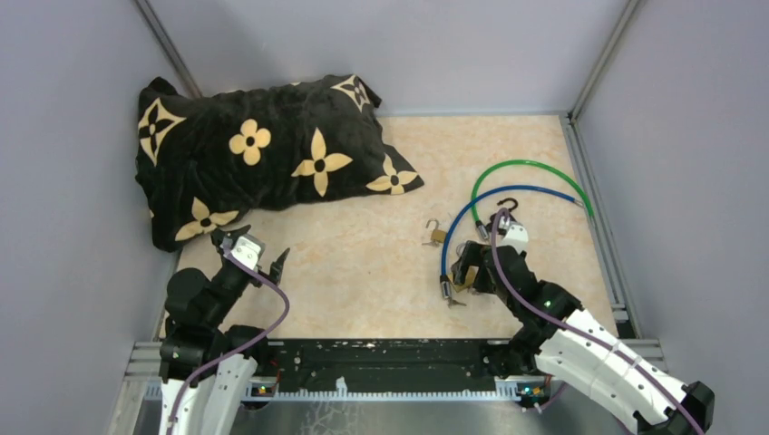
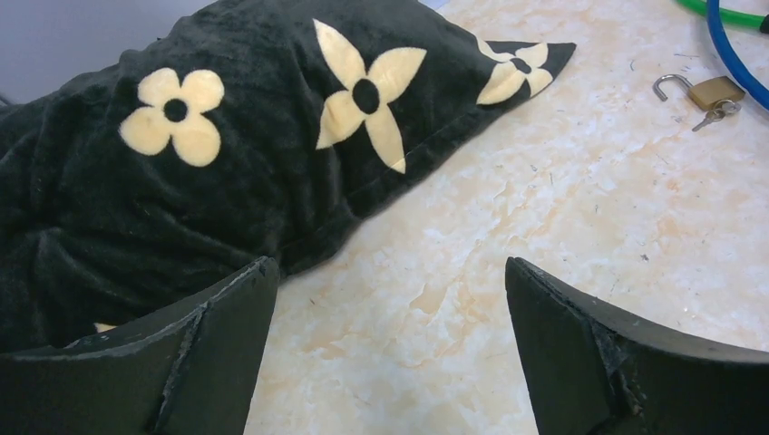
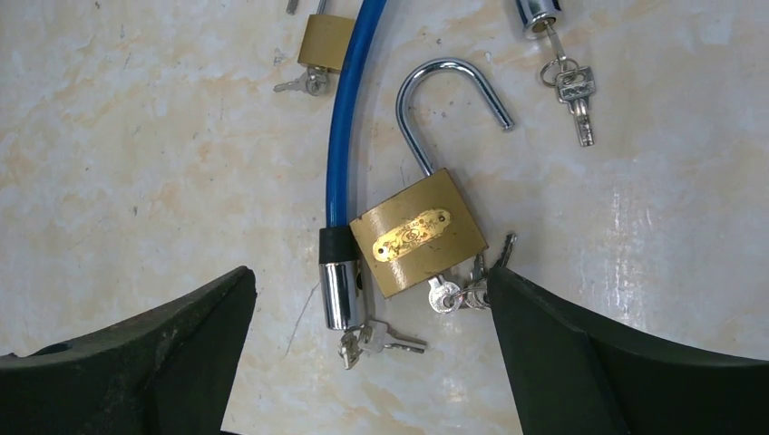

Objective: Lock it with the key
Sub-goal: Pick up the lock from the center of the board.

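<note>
The larger brass padlock is beneath my right gripper. Next, my left gripper closes on that padlock's silver shackle [image 1: 461,247].
In the right wrist view a brass padlock [image 3: 419,232] lies flat with its silver shackle [image 3: 444,91] swung open. A key on a ring [image 3: 458,294] sits in its base. Beside it lies the chrome end [image 3: 339,290] of a blue cable lock [image 3: 349,109], with keys [image 3: 385,340] at its tip. My right gripper [image 3: 372,340] is open and hovers over these, its jaws wide to either side. A second, smaller brass padlock [image 1: 436,235] with keys lies further out; it also shows in the left wrist view [image 2: 712,91]. My left gripper [image 2: 390,344] is open and empty above bare table.
A black pillow with cream flowers [image 1: 263,149] fills the back left. A green cable [image 1: 535,172] and the blue cable [image 1: 521,195] loop at the back right. Another chrome cable end with keys [image 3: 562,54] lies at the top of the right wrist view. Grey walls enclose the table.
</note>
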### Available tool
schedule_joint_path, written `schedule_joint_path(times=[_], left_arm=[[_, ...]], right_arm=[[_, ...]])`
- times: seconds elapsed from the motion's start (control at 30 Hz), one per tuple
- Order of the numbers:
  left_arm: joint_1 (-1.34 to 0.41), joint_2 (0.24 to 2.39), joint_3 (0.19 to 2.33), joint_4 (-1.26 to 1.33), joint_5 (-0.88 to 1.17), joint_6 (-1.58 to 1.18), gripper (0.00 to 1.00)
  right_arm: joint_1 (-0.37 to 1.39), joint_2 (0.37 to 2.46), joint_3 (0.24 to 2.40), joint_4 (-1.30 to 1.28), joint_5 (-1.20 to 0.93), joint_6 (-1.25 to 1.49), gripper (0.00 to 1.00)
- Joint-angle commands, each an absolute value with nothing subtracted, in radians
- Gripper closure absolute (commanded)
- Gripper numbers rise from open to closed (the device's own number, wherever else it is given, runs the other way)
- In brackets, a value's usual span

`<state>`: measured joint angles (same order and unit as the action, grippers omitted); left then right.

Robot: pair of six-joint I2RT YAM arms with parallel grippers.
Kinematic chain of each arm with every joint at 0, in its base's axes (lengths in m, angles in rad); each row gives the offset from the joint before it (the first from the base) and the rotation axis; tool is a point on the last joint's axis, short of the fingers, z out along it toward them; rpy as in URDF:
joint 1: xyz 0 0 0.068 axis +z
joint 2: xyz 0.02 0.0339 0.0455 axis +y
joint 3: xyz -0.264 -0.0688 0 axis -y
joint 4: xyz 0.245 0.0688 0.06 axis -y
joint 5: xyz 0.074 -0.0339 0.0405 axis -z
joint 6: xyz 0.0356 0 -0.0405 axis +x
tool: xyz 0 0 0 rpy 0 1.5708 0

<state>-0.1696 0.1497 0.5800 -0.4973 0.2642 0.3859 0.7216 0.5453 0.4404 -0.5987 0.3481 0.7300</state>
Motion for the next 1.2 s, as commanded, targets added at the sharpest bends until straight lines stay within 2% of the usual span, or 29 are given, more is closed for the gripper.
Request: schedule_joint_path(times=[0.0,0.17,0.23,0.27,0.37,0.4,0.47,0.57,0.63,0.7,0.83,1.0,1.17], left_arm=[[-0.172,0.161,0.566,-0.463,0.261,0.378,0.01],[-0.172,0.204,0.552,-0.343,0.043,0.283,0.01],[-0.172,0.262,0.584,-0.336,-0.021,0.211,0.01],[-0.172,0.305,0.612,-0.344,-0.053,0.155,0.01],[-0.172,0.474,0.728,-0.47,-0.164,-0.131,0.01],[-0.172,0.537,0.768,-0.553,-0.19,-0.246,0.01],[-0.173,0.642,0.819,-0.669,-0.176,-0.424,0.01],[-0.173,0.696,0.76,-0.659,0.093,-0.527,0.01],[-0.178,0.698,0.665,-0.617,0.254,-0.588,0.01],[-0.187,0.706,0.601,-0.578,0.324,-0.62,0.01],[-0.198,0.708,0.539,-0.517,0.326,-0.598,0.01],[-0.199,0.621,0.47,-0.38,0.352,-0.59,0.01],[-0.199,0.632,0.473,-0.295,0.34,-0.571,0.01]], right_arm=[[0.717,0.545,0.518,-0.54,0.449,0.73,0.02],[0.705,0.636,0.71,-0.403,0.479,0.454,0.02],[0.645,0.834,0.884,-0.509,0.57,0.38,0.02],[0.574,0.928,0.983,-0.622,0.539,0.357,0.02],[0.271,1.168,1.169,-0.781,0.06,0.276,0.02],[0.221,1.225,1.192,-0.819,-0.026,0.252,0.02],[0.208,1.294,1.189,-0.869,-0.069,0.228,0.07],[0.212,1.333,1.099,-0.894,-0.096,0.249,0.19],[0.242,1.331,1.023,-0.882,-0.065,0.283,0.24],[0.335,1.319,0.962,-0.867,-0.025,0.314,0.22],[0.436,1.339,0.899,-0.837,0.043,0.384,0.22],[0.442,1.411,0.843,-0.735,0.034,0.355,0.12],[0.445,1.511,0.843,-0.711,0.035,0.346,0.12]])
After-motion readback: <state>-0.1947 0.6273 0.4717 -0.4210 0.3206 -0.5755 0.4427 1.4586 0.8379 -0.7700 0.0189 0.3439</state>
